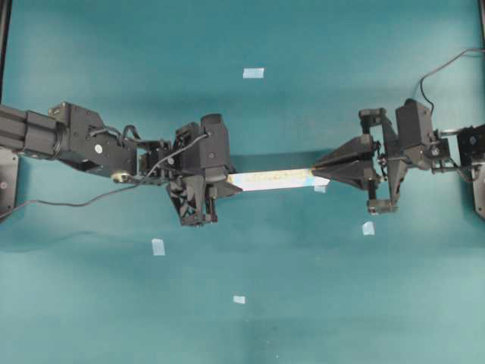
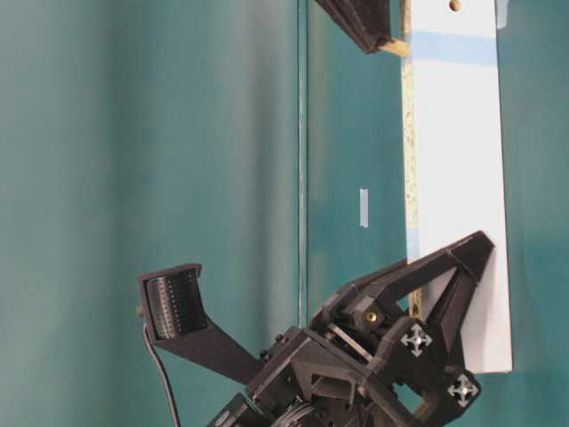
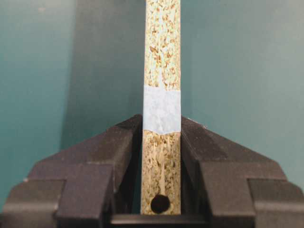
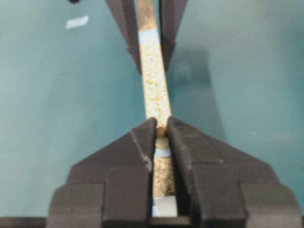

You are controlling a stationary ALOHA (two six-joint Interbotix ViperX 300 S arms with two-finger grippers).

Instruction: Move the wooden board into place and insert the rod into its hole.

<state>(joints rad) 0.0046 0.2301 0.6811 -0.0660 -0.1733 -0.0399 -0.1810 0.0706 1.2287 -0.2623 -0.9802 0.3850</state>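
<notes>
Next, my right gripper lets go of the rod in the wooden board's top-edge hole (image 1: 308,171) (image 4: 161,130), beside the piece of pale-blue tape.
The wooden board (image 1: 273,180) stretches between both grippers, standing on its long edge over the teal table. My left gripper (image 1: 226,182) is shut on its left end. In the left wrist view the speckled edge (image 3: 161,57) faces up between the jaws (image 3: 161,122), with a dark hole (image 3: 160,203) and a pale-blue tape band (image 3: 162,109). My right gripper (image 4: 161,124) is shut on the rod (image 4: 162,131), a tiny cream dowel pinched at the fingertips just over the board's right end (image 4: 156,85). The table-level view shows the board's white face (image 2: 458,178) and another hole (image 2: 455,5).
Small pale-blue tape squares lie on the teal table: one far (image 1: 253,73), one near left (image 1: 158,246), one right (image 1: 368,228), one near (image 1: 239,299). A cable (image 1: 61,203) trails from the left arm. Black frame posts stand at both side edges.
</notes>
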